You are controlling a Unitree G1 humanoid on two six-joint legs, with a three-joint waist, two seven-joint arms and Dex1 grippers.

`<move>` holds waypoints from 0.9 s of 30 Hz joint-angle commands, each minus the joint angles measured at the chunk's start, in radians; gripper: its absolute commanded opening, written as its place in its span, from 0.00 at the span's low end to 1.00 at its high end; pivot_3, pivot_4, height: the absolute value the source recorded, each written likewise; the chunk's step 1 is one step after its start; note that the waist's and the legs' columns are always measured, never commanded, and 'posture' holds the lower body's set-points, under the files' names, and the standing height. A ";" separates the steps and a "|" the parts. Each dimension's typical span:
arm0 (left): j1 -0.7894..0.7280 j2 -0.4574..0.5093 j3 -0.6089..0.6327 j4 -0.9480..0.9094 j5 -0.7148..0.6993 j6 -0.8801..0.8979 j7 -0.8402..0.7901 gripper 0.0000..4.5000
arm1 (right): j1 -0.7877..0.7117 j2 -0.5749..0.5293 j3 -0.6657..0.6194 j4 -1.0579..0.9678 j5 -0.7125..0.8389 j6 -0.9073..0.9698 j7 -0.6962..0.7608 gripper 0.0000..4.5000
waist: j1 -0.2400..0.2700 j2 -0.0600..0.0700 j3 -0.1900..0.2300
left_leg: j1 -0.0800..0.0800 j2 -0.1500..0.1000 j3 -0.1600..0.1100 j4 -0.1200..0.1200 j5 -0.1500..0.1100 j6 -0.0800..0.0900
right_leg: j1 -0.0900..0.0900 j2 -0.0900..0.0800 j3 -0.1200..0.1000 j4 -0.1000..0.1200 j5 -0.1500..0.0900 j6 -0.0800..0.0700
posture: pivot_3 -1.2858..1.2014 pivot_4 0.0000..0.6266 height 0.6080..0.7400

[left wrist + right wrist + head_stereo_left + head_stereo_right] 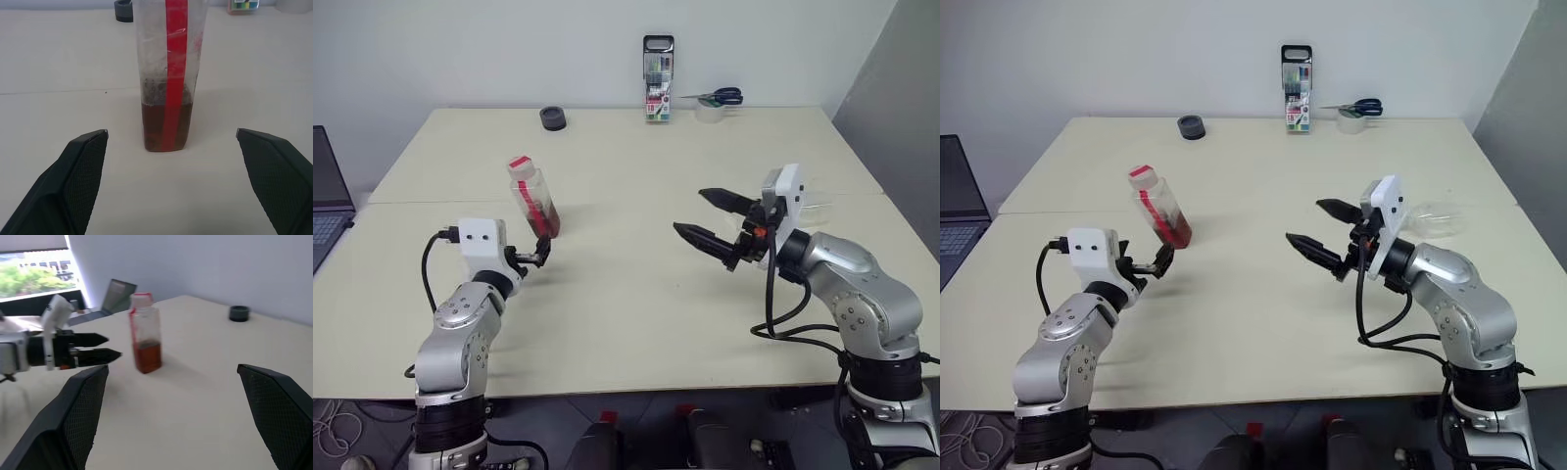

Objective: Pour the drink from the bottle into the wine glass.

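Next, I close my left gripper on the clear upper body (531, 194) (170, 51) of the bottle, under its cap and above the drink.
The bottle (533, 199), clear plastic with a red label strip and a pink-red cap, stands upright on the left half of the table. The drink (154, 127), reddish brown, fills its lower part. My left gripper (540, 252) hovers just in front of the bottle, open; its fingers (83, 161) are spread wide and touch nothing. My right gripper (690, 211) is raised over the table's middle, open and empty, pointing left toward the bottle (144, 335). The wine glass (1438, 217) shows as a clear shape low on the table behind my right wrist, partly hidden.
At the far edge stand a tall marker case (658, 78), a black tape roll (553, 118) and scissors (720, 97) on a white roll. A laptop (328, 211) sits past the table's left edge. A seam crosses the tabletop (626, 323).
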 commanded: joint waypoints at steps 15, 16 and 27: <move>-0.141 0.017 -0.003 0.097 0.026 -0.084 -0.008 1.00 | -0.069 0.029 0.048 -0.012 0.036 -0.001 -0.014 1.00 | 0.000 0.000 0.000 | 0.000 0.000 0.000 0.000 0.000 0.000 | -0.001 0.000 0.000 0.001 0.000 0.000 | 0.52 0.24 1.00; -0.151 0.022 -0.003 0.109 0.028 -0.088 -0.011 1.00 | -0.073 0.032 0.047 -0.014 0.040 0.002 -0.020 1.00 | 0.000 0.000 0.000 | 0.000 0.000 0.000 0.000 0.000 0.000 | -0.001 0.000 0.000 0.001 0.000 0.000 | 0.52 0.24 1.00; -0.273 0.033 -0.020 0.276 0.049 -0.181 -0.048 1.00 | -0.070 0.033 0.045 -0.048 0.071 0.020 -0.067 1.00 | 0.000 0.000 0.000 | -0.001 0.000 0.000 0.000 0.000 -0.001 | -0.002 -0.001 0.000 0.002 0.000 0.000 | 0.52 0.24 1.00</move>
